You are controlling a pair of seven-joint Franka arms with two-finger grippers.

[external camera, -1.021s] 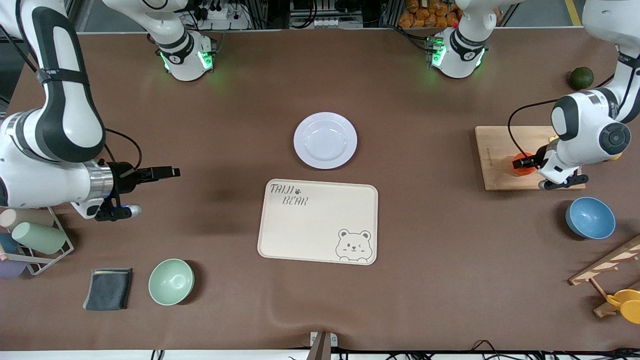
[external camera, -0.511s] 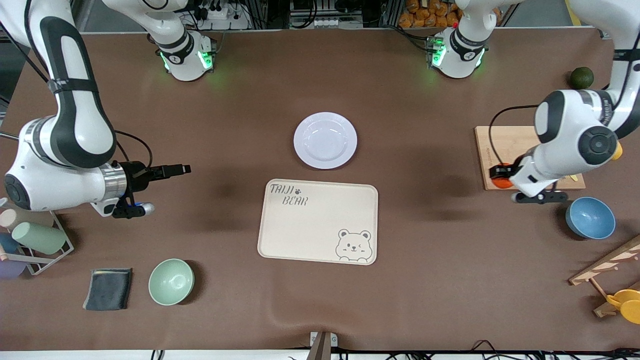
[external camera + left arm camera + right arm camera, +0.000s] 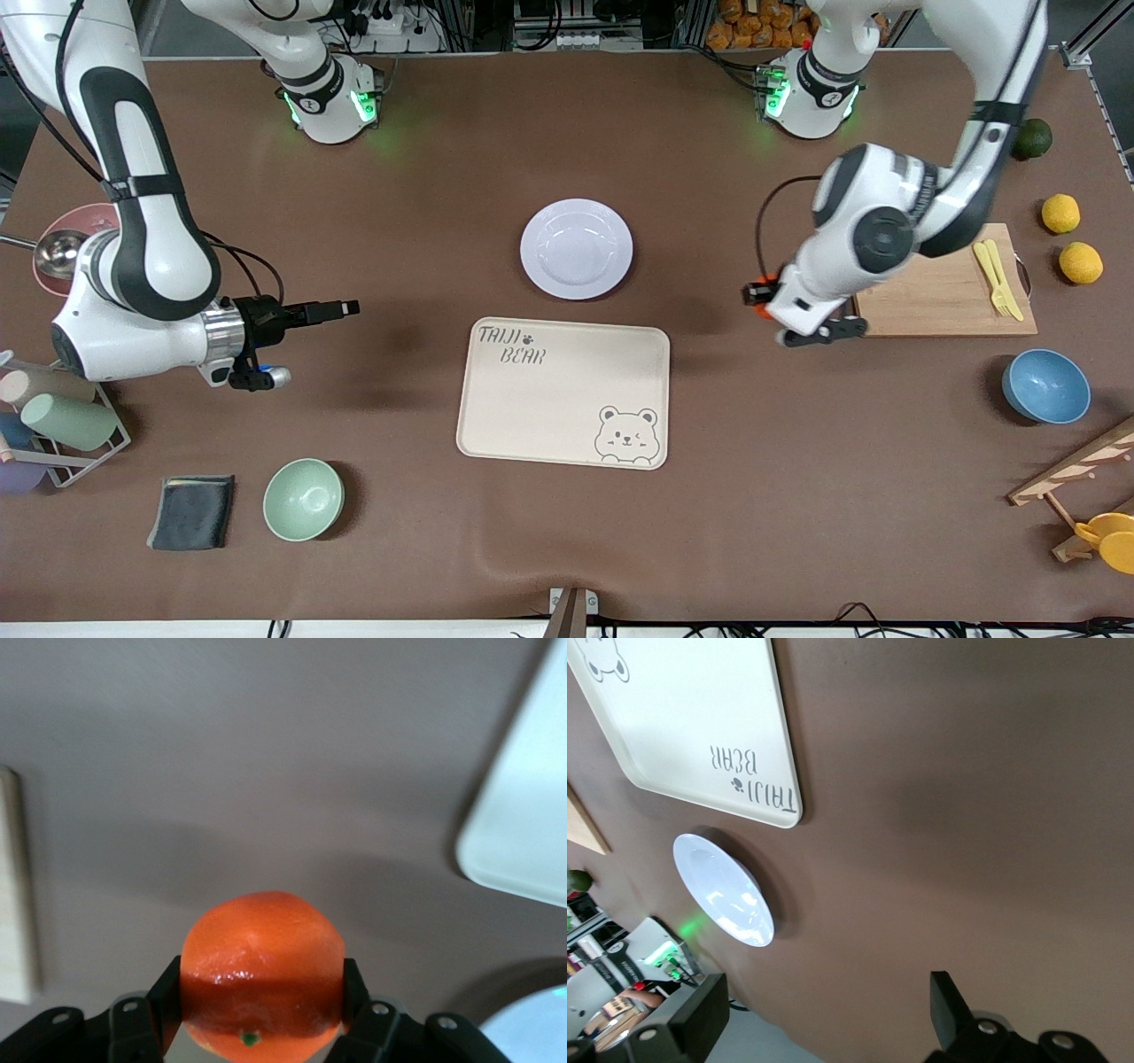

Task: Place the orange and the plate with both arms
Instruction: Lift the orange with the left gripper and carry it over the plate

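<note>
Next, I bring the orange over with my left gripper and let go of it near the middle of the pale lavender plate [image 3: 570, 250].
The orange [image 3: 262, 970] is pinched between the fingers of my left gripper [image 3: 262, 988], which is shut on it. In the front view this gripper [image 3: 756, 292] hangs over bare tabletop between the wooden cutting board [image 3: 943, 282] and the cream bear tray [image 3: 563, 392], and only a sliver of the orange [image 3: 762, 304] shows. The pale lavender plate [image 3: 576, 248] lies empty on the table, just farther from the front camera than the tray. My right gripper [image 3: 344, 308] is open and holds nothing, over bare table toward the right arm's end. Its wrist view shows the plate [image 3: 725, 890] and the tray [image 3: 691, 718].
Yellow cutlery [image 3: 997, 276] lies on the cutting board, with two lemons [image 3: 1070, 237] and a dark green fruit [image 3: 1032, 137] nearby. A blue bowl [image 3: 1045, 385] stands at the left arm's end. A mint bowl [image 3: 303, 499], dark cloth [image 3: 191, 511] and cup rack [image 3: 62, 421] occupy the right arm's end.
My left arm has carried the orange off the cutting board toward the table's middle. My right gripper has edged toward the tray, still open.
</note>
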